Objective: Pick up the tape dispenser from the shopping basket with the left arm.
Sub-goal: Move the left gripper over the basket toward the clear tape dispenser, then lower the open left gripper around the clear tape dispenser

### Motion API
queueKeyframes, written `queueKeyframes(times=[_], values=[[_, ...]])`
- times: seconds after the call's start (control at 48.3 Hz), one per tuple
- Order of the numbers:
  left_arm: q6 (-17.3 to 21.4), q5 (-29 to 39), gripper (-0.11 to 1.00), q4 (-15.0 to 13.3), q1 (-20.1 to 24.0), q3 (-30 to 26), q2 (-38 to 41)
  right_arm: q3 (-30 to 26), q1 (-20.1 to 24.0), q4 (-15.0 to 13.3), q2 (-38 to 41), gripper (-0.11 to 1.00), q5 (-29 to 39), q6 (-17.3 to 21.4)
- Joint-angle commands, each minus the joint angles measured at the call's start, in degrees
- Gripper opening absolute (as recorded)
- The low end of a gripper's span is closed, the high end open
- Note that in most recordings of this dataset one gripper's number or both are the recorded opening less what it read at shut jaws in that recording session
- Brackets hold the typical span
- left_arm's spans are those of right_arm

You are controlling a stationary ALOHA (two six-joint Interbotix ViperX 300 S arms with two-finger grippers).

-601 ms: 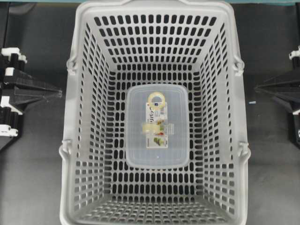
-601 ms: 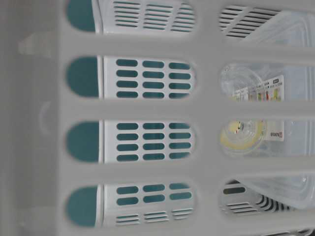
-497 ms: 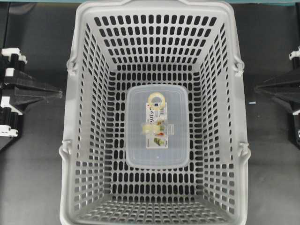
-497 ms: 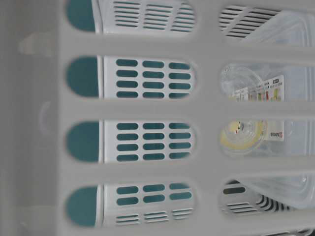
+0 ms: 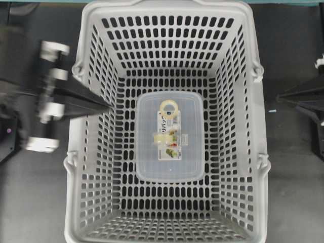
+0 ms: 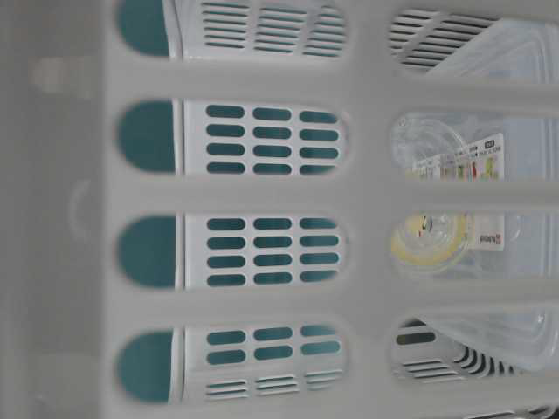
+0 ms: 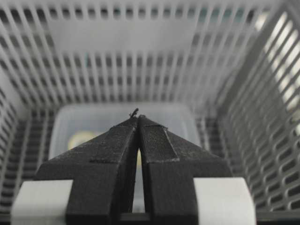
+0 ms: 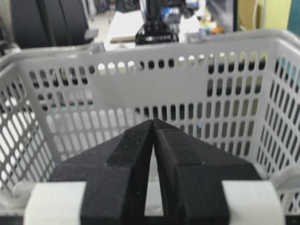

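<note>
The small clear tape dispenser lies beside the pale yellow tape ring. Next, my left gripper closes on its yellow roll end (image 5: 158,138) (image 7: 138,160).
The food container (image 5: 169,136), a flat clear pack with a pale yellow tape ring and a colourful label strip, lies on the floor of the grey slotted shopping basket (image 5: 167,7). My left gripper (image 5: 108,106) is shut and empty, motion-blurred, with its tip over the basket's left wall and well left of the pack. In the left wrist view the shut tips (image 7: 137,117) point at the pack (image 7: 89,126) inside the basket (image 7: 140,37). My right gripper (image 5: 278,95) is shut and empty outside the basket's right wall (image 8: 140,89).
The basket fills the middle of the dark table (image 5: 35,202). The table-level view looks through the basket wall (image 6: 262,196) at the pack (image 6: 454,209). Basket walls rise on all sides of the pack.
My left arm has swung right, and its shut tip now reaches over the basket's left wall. The pack and basket have not moved. The right arm has barely moved.
</note>
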Motion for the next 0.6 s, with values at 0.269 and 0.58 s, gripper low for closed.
queueKeyframes(times=[0.269, 0.58], values=[[0.5, 15.8, 0.00, 0.2, -0.1, -17.9, 17.9, -2.9, -0.1, 0.3, -4.3, 0.14, 9.8, 0.1], [0.6, 23.9, 0.00, 0.2, -0.4, -24.3, 25.4, -3.0, 0.4, 0.3, -4.7, 0.72, 10.2, 0.1]])
